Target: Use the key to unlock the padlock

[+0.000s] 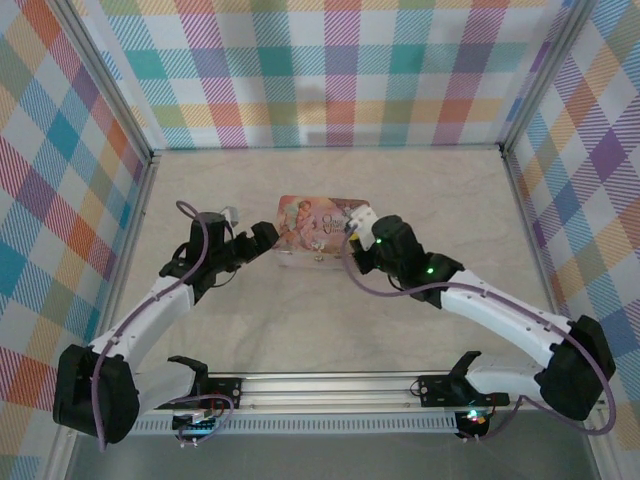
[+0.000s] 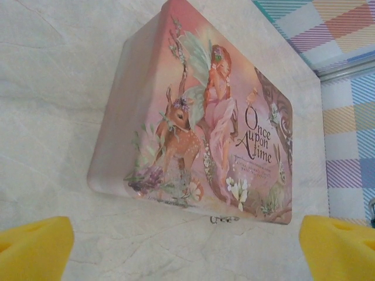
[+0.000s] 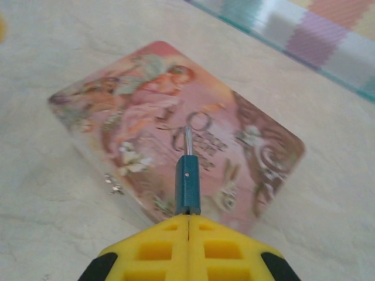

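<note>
I will release the padlock from my right gripper on the marbled table, a little way off the pink tin's brown-swirled end (image 1: 408,252).
My right gripper (image 3: 188,219) is shut on the padlock (image 3: 187,184), a small dark bluish body with its thin silvery shackle pointing away from me over the pink tin (image 3: 140,99). A tiny silvery piece, the tin's clasp, is fixed at the middle of the tin's near side (image 3: 114,186). The left gripper (image 2: 187,257) stands open, its yellow fingertips (image 2: 35,249) wide apart and nothing between them, just short of the tin (image 2: 193,117). From above, the left gripper (image 1: 262,238) is at the tin's left end and the right gripper (image 1: 352,235) at its right end.
The pink illustrated tin (image 1: 312,228) lies flat in the middle of the marbled table (image 1: 330,320). Checked walls (image 1: 330,70) close in the back and both sides. The arms' base rail (image 1: 330,385) runs along the near edge.
</note>
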